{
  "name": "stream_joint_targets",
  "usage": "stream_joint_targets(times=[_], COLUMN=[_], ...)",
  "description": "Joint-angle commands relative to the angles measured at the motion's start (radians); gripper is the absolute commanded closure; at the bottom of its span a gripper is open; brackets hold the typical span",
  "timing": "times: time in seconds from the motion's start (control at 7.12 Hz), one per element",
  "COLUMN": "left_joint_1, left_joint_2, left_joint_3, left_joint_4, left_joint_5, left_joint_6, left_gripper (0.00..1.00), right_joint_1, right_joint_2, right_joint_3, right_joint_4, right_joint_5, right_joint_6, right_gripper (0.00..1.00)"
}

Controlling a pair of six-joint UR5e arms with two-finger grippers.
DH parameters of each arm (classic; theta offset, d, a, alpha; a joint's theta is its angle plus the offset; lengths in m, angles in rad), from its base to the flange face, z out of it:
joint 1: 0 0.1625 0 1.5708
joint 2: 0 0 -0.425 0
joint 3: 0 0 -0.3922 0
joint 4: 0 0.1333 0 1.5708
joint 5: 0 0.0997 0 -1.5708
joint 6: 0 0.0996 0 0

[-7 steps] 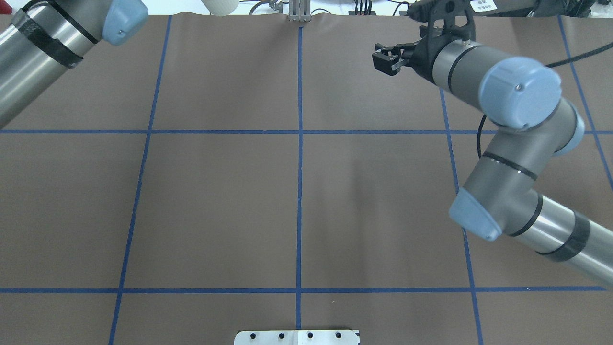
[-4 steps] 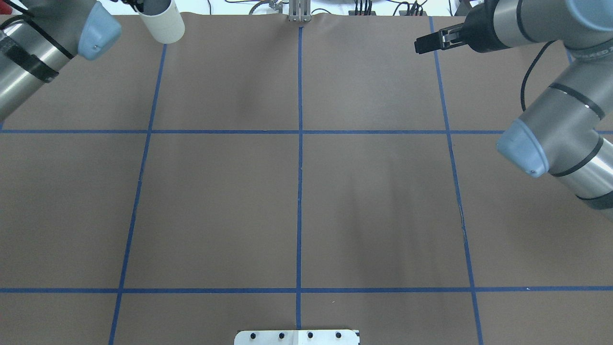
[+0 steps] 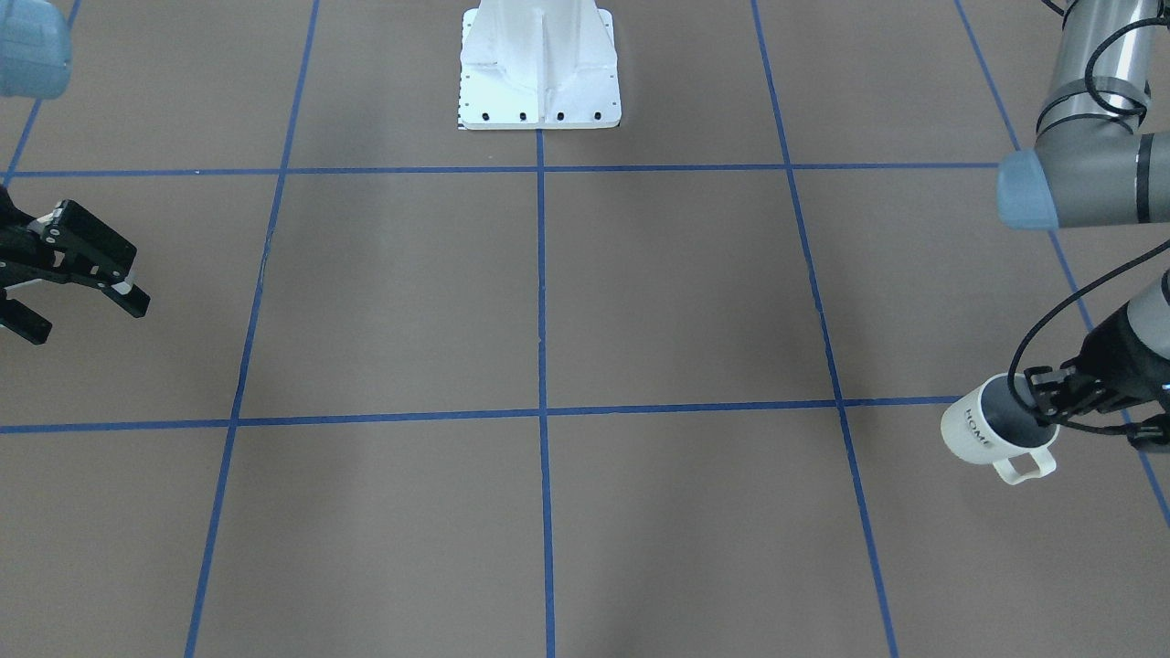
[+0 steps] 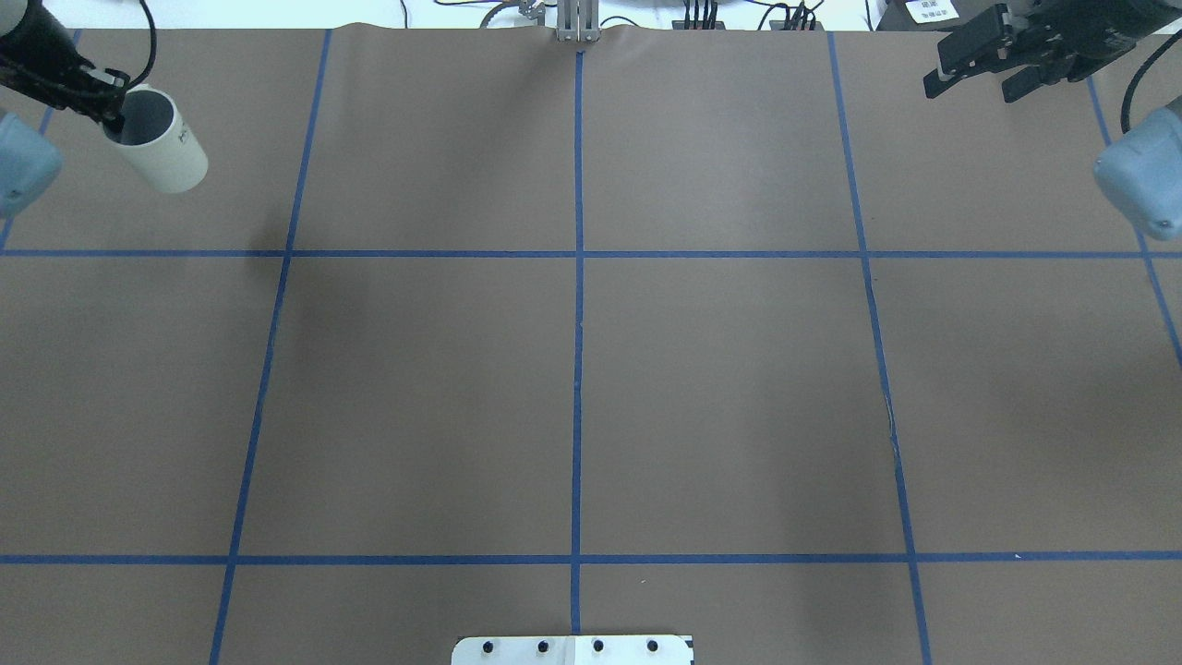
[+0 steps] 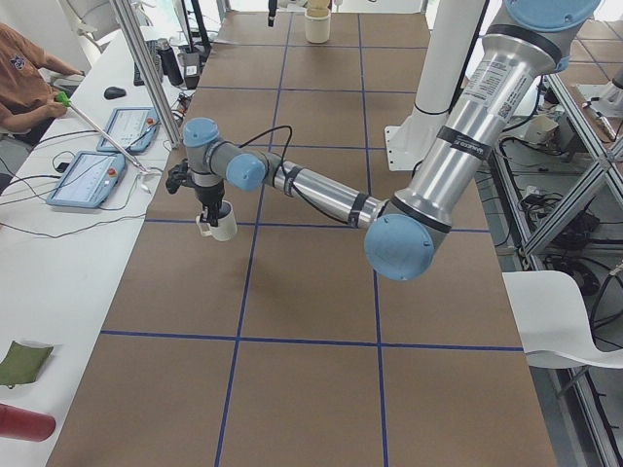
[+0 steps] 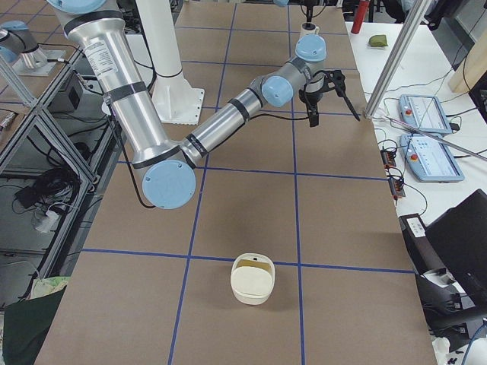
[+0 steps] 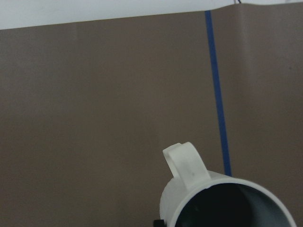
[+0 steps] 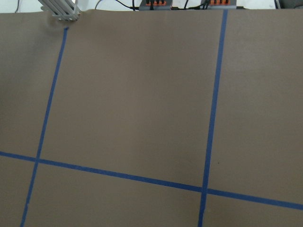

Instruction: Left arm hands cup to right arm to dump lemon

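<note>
Next, I release the cup with my left gripper on bare table, on the base plate's side of the blue tape line (image 3: 936,287).
The cream-white cup (image 4: 171,157) with "HOME" lettering hangs tilted above the table's far left. My left gripper (image 4: 113,106) is shut on its rim. The cup also shows in the front view (image 3: 987,429), held by the left gripper (image 3: 1044,407), in the left side view (image 5: 222,226), and in the left wrist view (image 7: 222,198), handle up. Its inside looks dark grey, and no lemon shows. My right gripper (image 4: 970,90) is open and empty at the far right corner. It also shows in the front view (image 3: 87,320), well apart from the cup.
Blue tape lines grid the brown table. The white robot base plate (image 3: 539,73) sits at mid near edge. A cream round container (image 6: 253,280) stands at the table's right end. The operators' desk with tablets (image 5: 83,175) runs along the far side.
The left arm has carried the cup from the far edge leftward and toward the robot. The right arm has swung out to the far right corner.
</note>
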Motion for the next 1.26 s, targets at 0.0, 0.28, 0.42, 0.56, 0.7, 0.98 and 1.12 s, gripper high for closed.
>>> stream_joint_targets(times=[0.0, 0.28, 0.42, 0.56, 0.7, 0.98, 1.12], left_joint_1=[0.001, 0.010, 0.023, 0.062, 0.105, 0.144, 0.144], left_joint_2=[0.178, 0.296, 0.356, 0.399, 0.422, 0.477, 0.514], left_joint_3=[-0.141, -0.176, -0.177, -0.177, -0.177, -0.223, -0.263], left_joint_4=[-0.015, -0.138, -0.271, -0.350, -0.399, -0.417, -0.412], left_joint_5=[-0.014, -0.024, -0.027, -0.051, -0.051, -0.054, -0.054], left_joint_6=[-0.002, -0.071, -0.140, -0.204, -0.261, -0.283, -0.281], left_gripper=[1.00, 1.00, 1.00, 1.00, 1.00, 1.00, 1.00], right_joint_1=[0.036, 0.066, 0.069, 0.071, 0.072, 0.082, 0.082], right_joint_2=[-0.042, -0.101, -0.128, -0.154, -0.179, -0.193, -0.208], right_joint_3=[0.041, 0.081, 0.102, 0.121, 0.138, 0.141, 0.141], right_joint_4=[-0.163, -0.247, -0.268, -0.268, -0.268, -0.268, -0.268], right_joint_5=[0.017, 0.017, 0.017, 0.017, 0.014, 0.014, 0.014], right_joint_6=[-0.191, -0.316, -0.335, -0.349, -0.358, -0.370, -0.370], right_gripper=[0.00, 0.00, 0.00, 0.00, 0.00, 0.00, 0.00])
